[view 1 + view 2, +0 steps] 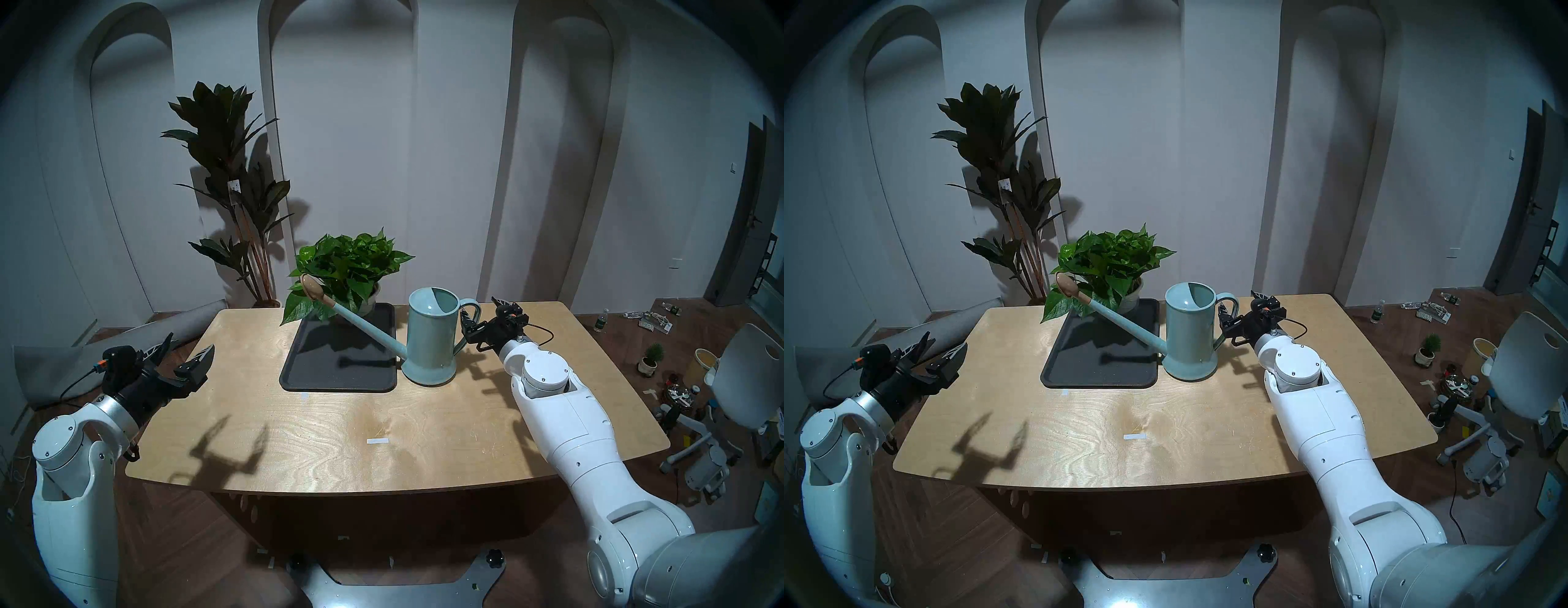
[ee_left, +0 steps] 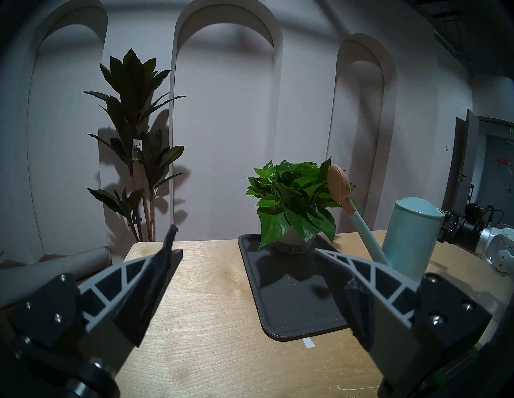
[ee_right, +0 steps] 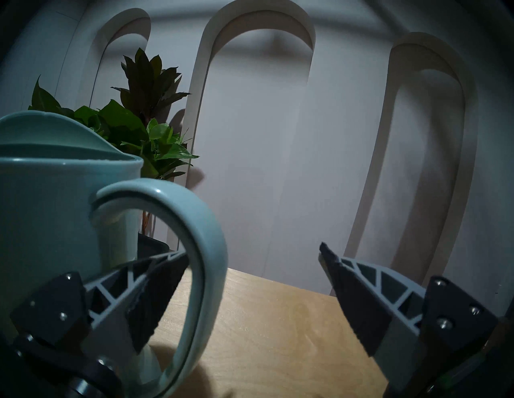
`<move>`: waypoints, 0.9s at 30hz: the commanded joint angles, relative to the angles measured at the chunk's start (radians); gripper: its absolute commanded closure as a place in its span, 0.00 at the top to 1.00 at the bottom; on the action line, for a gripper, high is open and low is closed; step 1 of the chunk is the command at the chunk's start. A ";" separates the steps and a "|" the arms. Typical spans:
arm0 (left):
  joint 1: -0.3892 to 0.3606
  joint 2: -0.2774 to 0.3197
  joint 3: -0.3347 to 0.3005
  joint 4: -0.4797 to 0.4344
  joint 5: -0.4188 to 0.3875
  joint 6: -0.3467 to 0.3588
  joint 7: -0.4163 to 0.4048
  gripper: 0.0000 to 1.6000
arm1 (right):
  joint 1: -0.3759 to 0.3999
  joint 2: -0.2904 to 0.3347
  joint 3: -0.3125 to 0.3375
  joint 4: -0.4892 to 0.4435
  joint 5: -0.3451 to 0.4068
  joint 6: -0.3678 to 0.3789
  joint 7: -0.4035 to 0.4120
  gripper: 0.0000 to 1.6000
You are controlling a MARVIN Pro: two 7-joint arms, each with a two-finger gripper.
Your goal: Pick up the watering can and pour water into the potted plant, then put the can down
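My right gripper will close on the watering can's loop handle [image 1: 472, 302] and slide the watering can to the right before lifting it, because its tan rose reaches too far across in front of the potted plant's leaves.
The pale teal watering can [image 1: 432, 335] stands upright on the table, right of the tray. Its spout rises left, and the tan rose [image 1: 313, 288] sits against the leaves of the potted plant [image 1: 348, 267]. That bushy green plant stands in a pale pot at the tray's far end. My right gripper [image 1: 481, 309] is open at the can's loop handle [image 3: 205, 230]. One finger [image 3: 155, 280] reaches through the loop, the other stands clear to the right. My left gripper [image 1: 190, 344] is open and empty above the table's left edge.
The dark tray [image 1: 339, 373] lies mid-table on the wooden table [image 1: 339, 424]. A tall dark-leaved plant [image 1: 229, 161] stands on the floor behind the table's left corner. A white chair [image 1: 746, 382], a tiny potted plant [image 1: 651, 356] and clutter sit on the floor to the right.
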 commanded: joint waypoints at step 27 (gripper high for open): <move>-0.001 0.003 0.000 -0.018 0.000 -0.003 0.000 1.00 | 0.144 -0.052 0.010 0.177 0.002 -0.127 -0.040 0.15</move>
